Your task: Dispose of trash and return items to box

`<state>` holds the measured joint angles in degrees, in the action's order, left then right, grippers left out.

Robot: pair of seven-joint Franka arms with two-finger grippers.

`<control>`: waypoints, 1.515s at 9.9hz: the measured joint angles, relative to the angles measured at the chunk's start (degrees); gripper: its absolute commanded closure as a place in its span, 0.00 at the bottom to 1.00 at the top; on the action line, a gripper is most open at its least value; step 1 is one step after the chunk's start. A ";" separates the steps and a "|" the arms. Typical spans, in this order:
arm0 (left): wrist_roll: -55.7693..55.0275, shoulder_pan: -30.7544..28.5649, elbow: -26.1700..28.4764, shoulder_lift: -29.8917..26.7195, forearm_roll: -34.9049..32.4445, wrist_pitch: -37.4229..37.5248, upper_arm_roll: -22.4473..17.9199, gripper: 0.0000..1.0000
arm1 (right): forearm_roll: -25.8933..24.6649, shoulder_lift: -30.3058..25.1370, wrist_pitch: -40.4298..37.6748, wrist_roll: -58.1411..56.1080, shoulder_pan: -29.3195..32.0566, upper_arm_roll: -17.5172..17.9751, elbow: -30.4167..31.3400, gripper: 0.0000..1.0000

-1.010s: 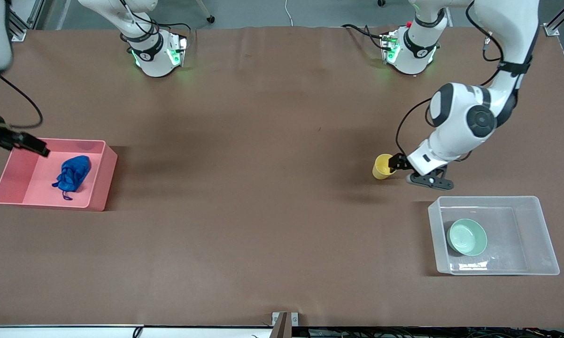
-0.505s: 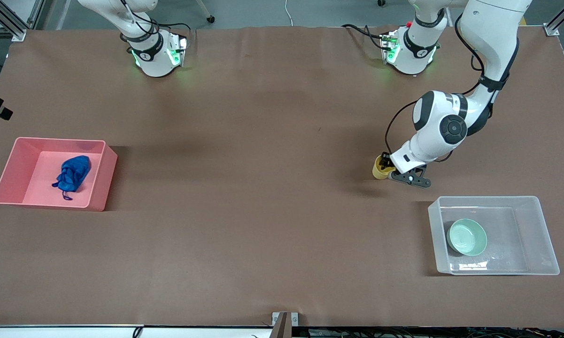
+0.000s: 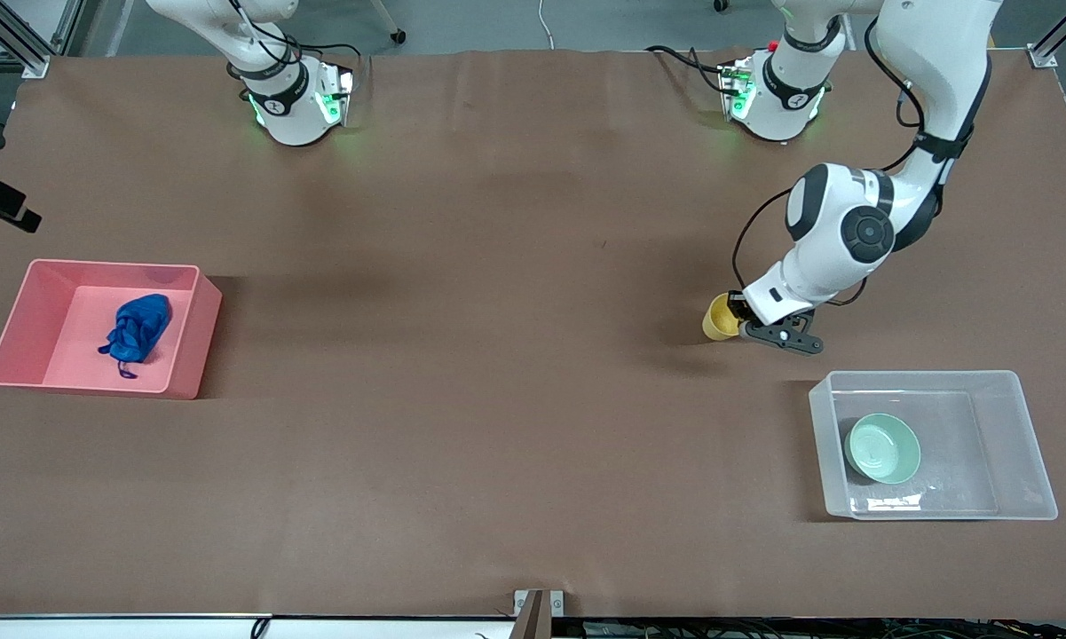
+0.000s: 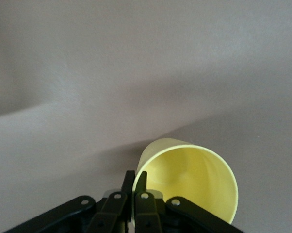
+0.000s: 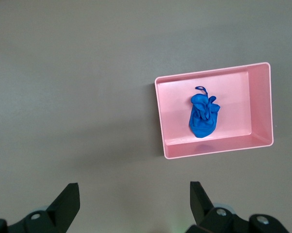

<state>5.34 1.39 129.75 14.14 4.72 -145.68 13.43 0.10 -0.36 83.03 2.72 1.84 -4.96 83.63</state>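
Note:
My left gripper will let go of the yellow cup inside the mint-green bowl [image 3: 888, 448] in the clear box.
The yellow cup [image 3: 718, 320] stands tilted on the table near the left arm's end, a little farther from the front camera than the clear box [image 3: 1025, 417]. My left gripper [image 3: 738, 316] is shut on the cup's rim, one finger inside and one outside [image 4: 135, 178]; the cup [image 4: 194, 179] opens toward the wrist camera. The mint-green bowl [image 3: 882, 448] lies in the clear box. The blue wad [image 3: 137, 327] lies in the pink bin [image 3: 202, 333]. My right gripper [image 5: 134, 194] is open and empty, high above the table beside the pink bin [image 5: 211, 74] and the wad [image 5: 202, 116].
Only a dark part of the right arm [image 3: 0, 206] shows at the right arm's end of the table in the front view. Brown table cover lies between the two bins. The arm bases stand at the table's back edge.
The right arm has pulled up and away from over the pink bin. The left gripper has moved onto the cup's rim and shut on it; the cup has shifted slightly.

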 measured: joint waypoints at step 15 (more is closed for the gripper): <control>10.24 -2.37 -43.97 26.19 3.74 10.76 -20.54 0.00 | -1.79 -0.55 -1.28 -4.33 -1.68 -0.29 -0.59 0.00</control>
<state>15.57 -0.97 85.78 40.33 8.46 -134.91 -7.11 -1.69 -0.91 81.74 -1.60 0.16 -5.25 83.04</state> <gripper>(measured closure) 0.696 0.000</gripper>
